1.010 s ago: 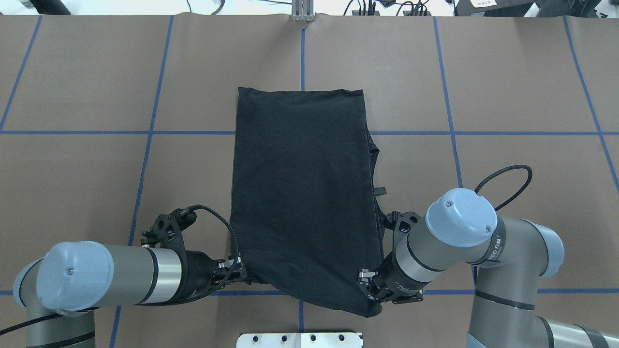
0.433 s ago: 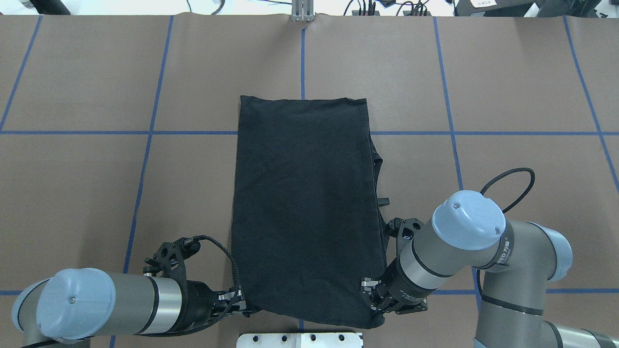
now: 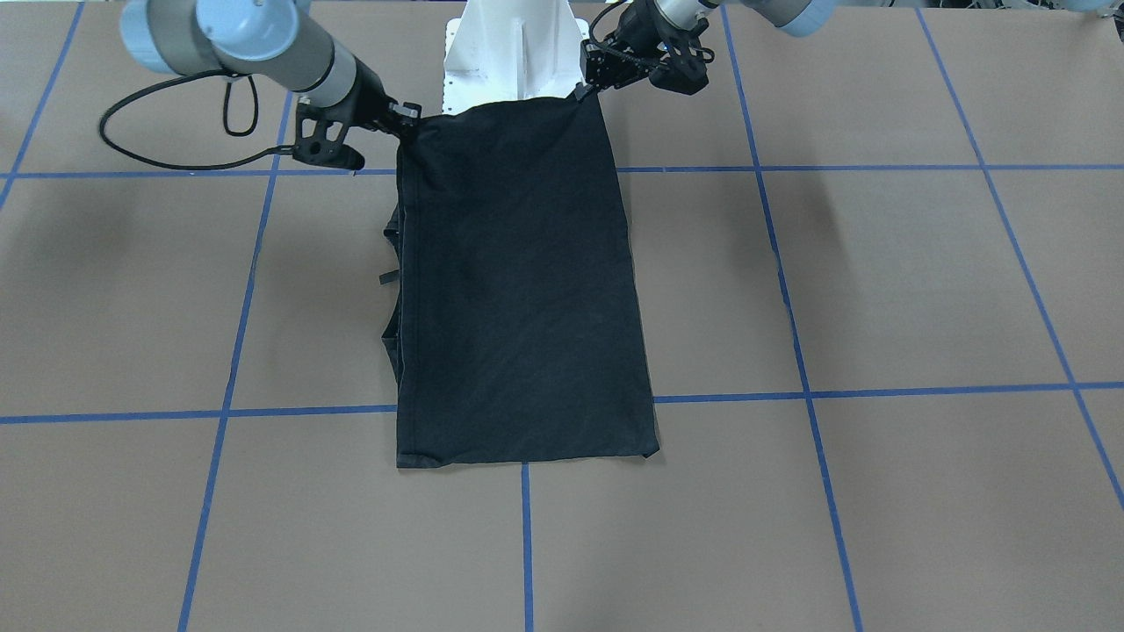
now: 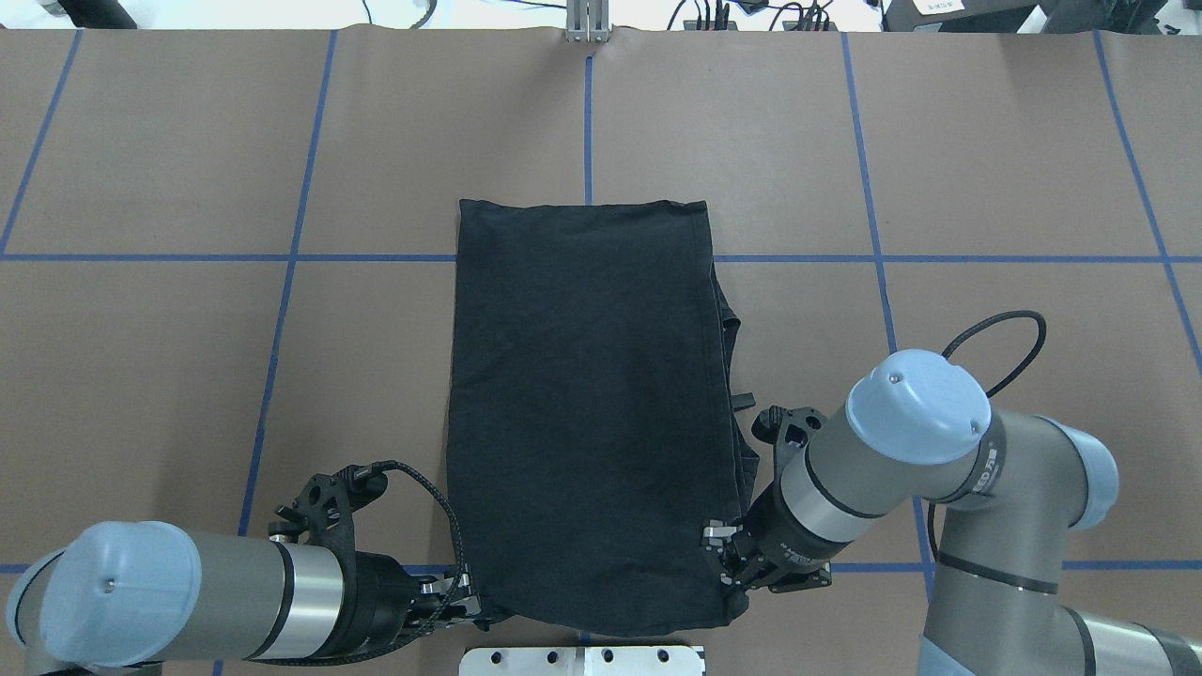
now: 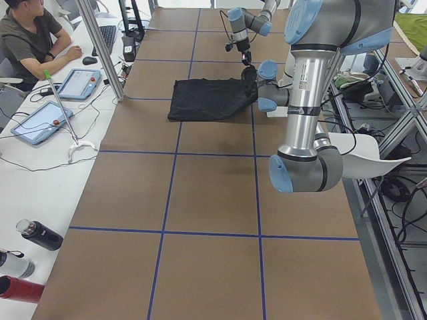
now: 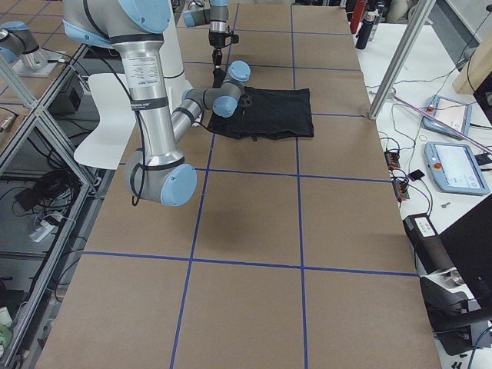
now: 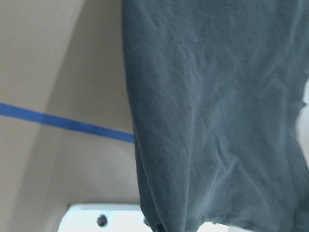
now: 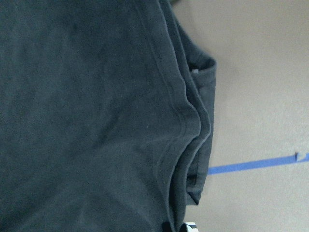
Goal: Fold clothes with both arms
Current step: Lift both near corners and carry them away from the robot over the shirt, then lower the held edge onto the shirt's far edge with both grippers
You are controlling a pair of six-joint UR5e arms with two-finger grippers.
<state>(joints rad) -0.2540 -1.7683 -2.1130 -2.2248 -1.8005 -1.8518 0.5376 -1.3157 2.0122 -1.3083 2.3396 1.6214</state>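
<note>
My right gripper will release the near hem corner on the black T-shirt's edge (image 3: 405,360) beside the farther side of the collar.
The black T-shirt (image 4: 582,413) lies plain side up, folded into a long rectangle, with no print showing. Its far end rests flat on the table (image 3: 518,351). My left gripper (image 4: 467,601) is shut on the near left corner, seen at the top right of the front view (image 3: 587,85). My right gripper (image 4: 728,575) is shut on the near right corner (image 3: 406,123). The near hem hangs lifted between them, next to the base. Both wrist views are filled with black cloth (image 7: 217,121) (image 8: 96,121). Folded sleeve layers stick out along the shirt's right edge (image 4: 731,324).
The white pedestal base (image 4: 582,660) sits just behind the lifted hem. Blue tape lines (image 4: 282,258) grid the brown table. In the exterior left view an operator (image 5: 27,33), tablets (image 5: 40,120), a metal post (image 5: 100,50) and bottles (image 5: 40,235) line the left table edge.
Both grippers drew the shirt's near hem back toward the robot's base. The whole shirt slid that way, and its far edge moved closer. Both stay shut on the cloth.
</note>
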